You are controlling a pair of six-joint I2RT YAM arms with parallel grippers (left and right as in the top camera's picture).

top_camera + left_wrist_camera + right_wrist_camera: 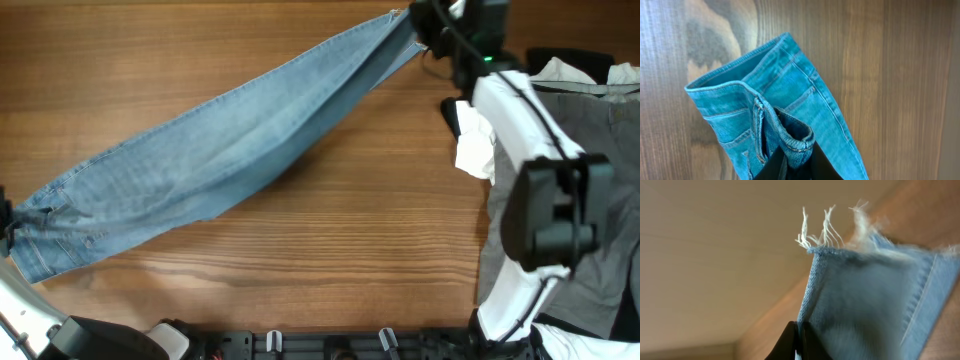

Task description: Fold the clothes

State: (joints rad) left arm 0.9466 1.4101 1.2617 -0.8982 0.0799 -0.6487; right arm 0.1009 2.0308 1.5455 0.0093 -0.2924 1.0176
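My left gripper is to let go of the folded waistband on the wooden table (pixel 40 232) under the pocket end of the jeans.
The light-blue denim jeans (pixel 230 140) hang stretched in a long diagonal band over the wooden table, from the lower left to the upper right. My left gripper (pixel 5 228) is at the left edge of the overhead view. It is shut on the folded waistband (pixel 796 142), whose pocket stitching shows in the left wrist view. My right gripper (pixel 416 26) holds the far leg end lifted at the top right. In the right wrist view its tips (pixel 799 339) are shut on the edge of the frayed hem (pixel 830 230).
A pile of other clothes lies at the right: grey trousers (pixel 600 150), a white garment (pixel 474 150) and a black one (pixel 570 60), partly under the right arm (pixel 530 150). Bare wooden table (pixel 340 250) lies below the jeans. The arm bases stand along the front edge.
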